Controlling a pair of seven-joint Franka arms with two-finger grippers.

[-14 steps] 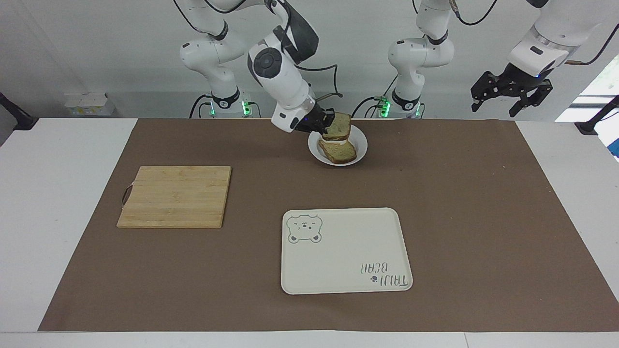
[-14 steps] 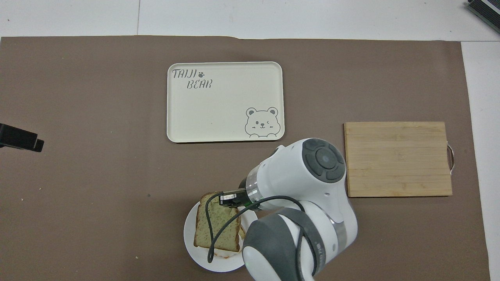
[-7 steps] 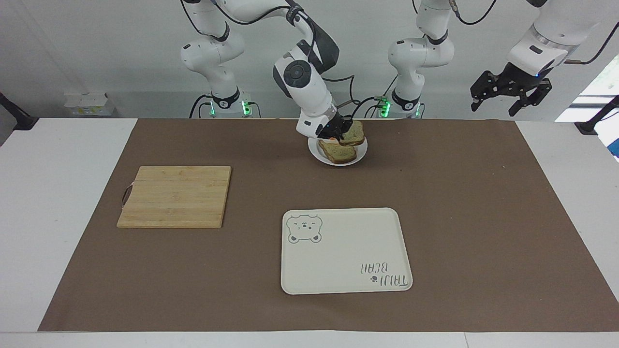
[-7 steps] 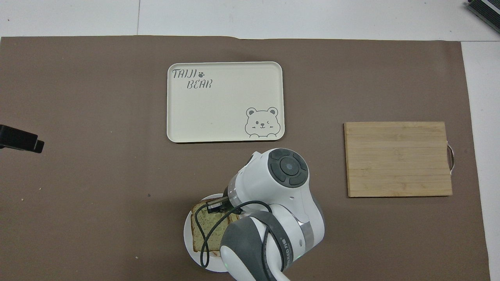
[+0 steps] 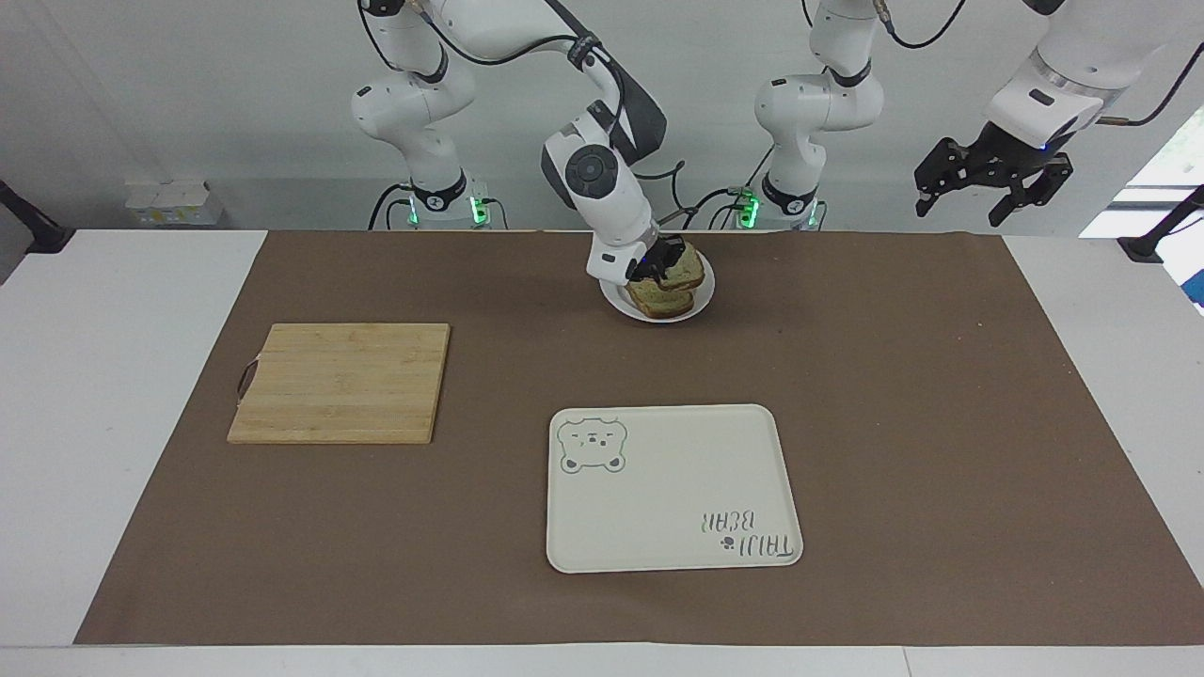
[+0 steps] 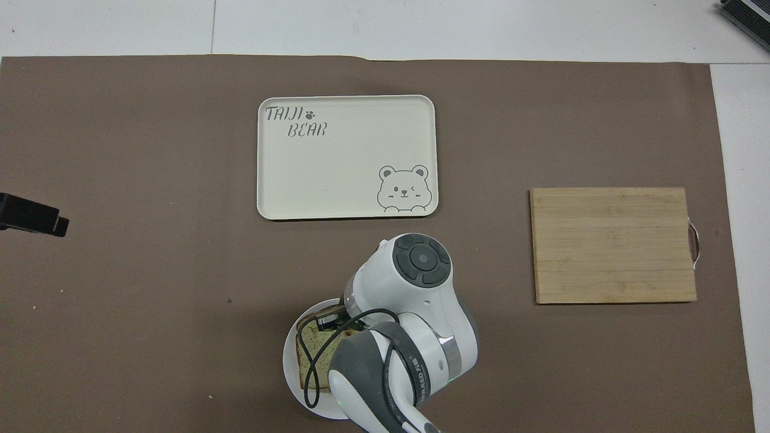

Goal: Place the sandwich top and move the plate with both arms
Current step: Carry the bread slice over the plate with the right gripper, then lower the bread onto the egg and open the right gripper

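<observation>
My right gripper needs to release the sandwich top onto the bread slice lying on the small white plate (image 6: pixel 335 340). The sandwich top is tilted low over that slice now.
The small white plate (image 5: pixel 705 290) sits on the brown mat close to the robots, between the two arm bases; it also shows in the overhead view (image 6: pixel 290 361). A bread slice (image 5: pixel 666 303) lies on it. My right gripper (image 5: pixel 653 270) is shut on the sandwich top (image 5: pixel 685 268), held tilted and low over that slice, about touching it. In the overhead view the right arm covers most of the sandwich top (image 6: pixel 313 355) and the gripper (image 6: pixel 329 319). Any egg is hidden. My left gripper (image 5: pixel 964 202) waits open and raised at the left arm's end; its tip shows in the overhead view (image 6: pixel 35 216).
A cream tray with a bear drawing (image 5: pixel 673 487) lies farther from the robots than the plate; it also shows in the overhead view (image 6: pixel 347 156). A wooden cutting board (image 5: pixel 340 382) lies toward the right arm's end, also in the overhead view (image 6: pixel 613 245). A brown mat (image 5: pixel 894 395) covers the table.
My right gripper has carried the sandwich top toward the left arm's end and lowered it onto the slice on the plate. The left arm has not moved.
</observation>
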